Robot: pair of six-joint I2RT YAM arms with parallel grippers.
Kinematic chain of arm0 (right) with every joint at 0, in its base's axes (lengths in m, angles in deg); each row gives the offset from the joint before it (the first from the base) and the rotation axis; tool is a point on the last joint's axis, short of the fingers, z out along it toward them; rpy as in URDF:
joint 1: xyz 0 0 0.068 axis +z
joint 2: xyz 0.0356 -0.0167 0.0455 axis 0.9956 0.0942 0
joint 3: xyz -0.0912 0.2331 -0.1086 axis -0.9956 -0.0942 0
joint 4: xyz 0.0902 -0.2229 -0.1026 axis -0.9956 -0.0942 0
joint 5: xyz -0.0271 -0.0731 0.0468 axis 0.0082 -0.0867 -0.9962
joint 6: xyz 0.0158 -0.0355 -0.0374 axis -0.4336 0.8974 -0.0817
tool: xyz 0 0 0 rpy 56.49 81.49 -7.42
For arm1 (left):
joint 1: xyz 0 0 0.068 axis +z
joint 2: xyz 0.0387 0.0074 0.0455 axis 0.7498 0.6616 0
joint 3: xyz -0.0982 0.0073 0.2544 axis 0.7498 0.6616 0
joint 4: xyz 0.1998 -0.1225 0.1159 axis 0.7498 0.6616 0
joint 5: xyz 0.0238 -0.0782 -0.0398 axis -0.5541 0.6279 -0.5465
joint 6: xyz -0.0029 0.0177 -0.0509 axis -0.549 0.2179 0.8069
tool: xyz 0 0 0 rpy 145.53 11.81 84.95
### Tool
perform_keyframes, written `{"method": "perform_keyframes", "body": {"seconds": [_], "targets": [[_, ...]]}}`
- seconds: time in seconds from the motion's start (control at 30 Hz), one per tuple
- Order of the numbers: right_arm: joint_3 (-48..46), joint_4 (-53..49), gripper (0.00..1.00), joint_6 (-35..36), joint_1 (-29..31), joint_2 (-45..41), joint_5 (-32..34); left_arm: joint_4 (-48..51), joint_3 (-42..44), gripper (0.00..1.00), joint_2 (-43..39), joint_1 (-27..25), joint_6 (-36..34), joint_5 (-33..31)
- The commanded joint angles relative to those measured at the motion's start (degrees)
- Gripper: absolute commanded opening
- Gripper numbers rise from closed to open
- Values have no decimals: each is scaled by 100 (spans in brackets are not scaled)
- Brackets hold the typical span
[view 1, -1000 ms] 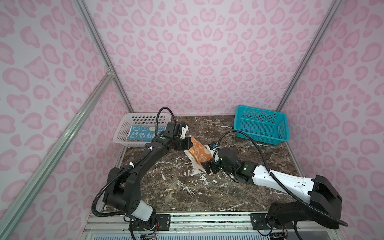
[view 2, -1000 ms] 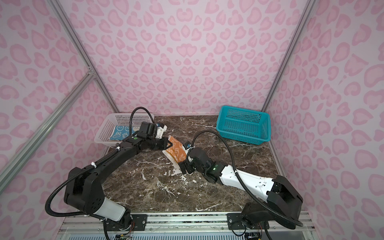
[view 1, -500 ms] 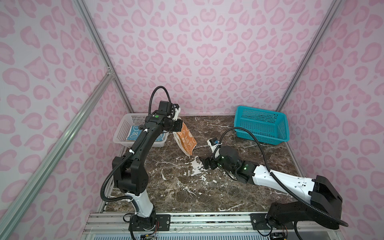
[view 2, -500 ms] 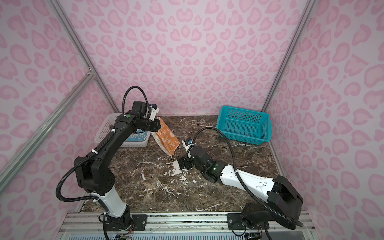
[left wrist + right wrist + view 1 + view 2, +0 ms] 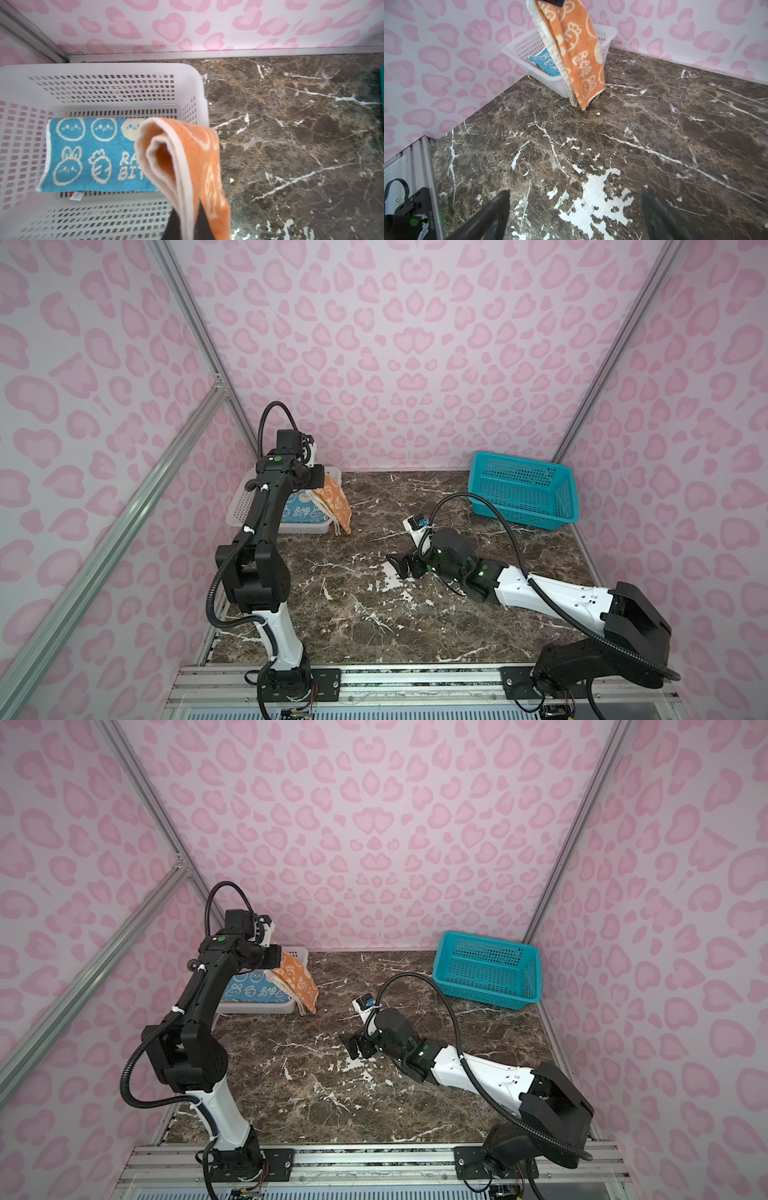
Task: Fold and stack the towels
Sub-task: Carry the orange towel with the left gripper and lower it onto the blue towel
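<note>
My left gripper needs to release the orange towel so that it rests on top of the blue towel inside the white basket [image 5: 294,509] [image 5: 104,164].
A folded orange towel [image 5: 336,506] [image 5: 300,986] [image 5: 577,52] with white rabbits hangs from my left gripper [image 5: 318,484] [image 5: 188,216], which is shut on its top edge. The towel dangles over the right rim of the white basket [image 5: 291,527] [image 5: 116,89], and its lower end reaches down outside the basket. A folded blue towel [image 5: 301,511] [image 5: 89,153] lies flat inside that basket. My right gripper [image 5: 400,568] [image 5: 576,195] stands open and empty, low over the marble table's middle.
A teal basket [image 5: 523,489] [image 5: 486,969] stands at the back right against the wall. Pink patterned walls close in the marble table [image 5: 374,614] on three sides. The right arm lies stretched low across the table's right half.
My left gripper has carried the orange towel up from the table's middle and left to the white basket. The right gripper has stayed low and open, now apart from the towel.
</note>
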Motion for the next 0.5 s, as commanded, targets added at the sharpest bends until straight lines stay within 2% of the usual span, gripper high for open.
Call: {"method": "perform_keyframes", "body": {"seconds": [0.0, 0.47], "targets": [[32, 47, 98, 132, -17, 26, -12, -37, -118, 3, 121, 224, -122, -79], [87, -73, 98, 164, -162, 88, -88, -113, 6, 3, 667, 975, -503, -402]]}}
